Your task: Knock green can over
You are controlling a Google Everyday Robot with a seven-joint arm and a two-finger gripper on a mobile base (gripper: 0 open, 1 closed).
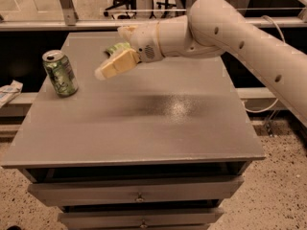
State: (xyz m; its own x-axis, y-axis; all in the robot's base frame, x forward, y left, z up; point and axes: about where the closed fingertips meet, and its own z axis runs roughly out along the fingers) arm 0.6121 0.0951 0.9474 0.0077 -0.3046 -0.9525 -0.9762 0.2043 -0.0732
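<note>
Next, my gripper should go to the green can's middle [61, 74], below its silver top, and close there.
The green can [60, 73] stands upright near the left edge of the grey table [144, 128]. It is light green with white mottling and a silver top. My gripper [103, 73] hovers above the table to the right of the can, a short gap away, pointing left toward it. The white arm reaches in from the upper right.
A flat green snack bag [116, 48] lies at the back of the table, mostly hidden behind the gripper. Drawers [139, 195] sit under the table front. A white object [8, 92] lies off the left edge.
</note>
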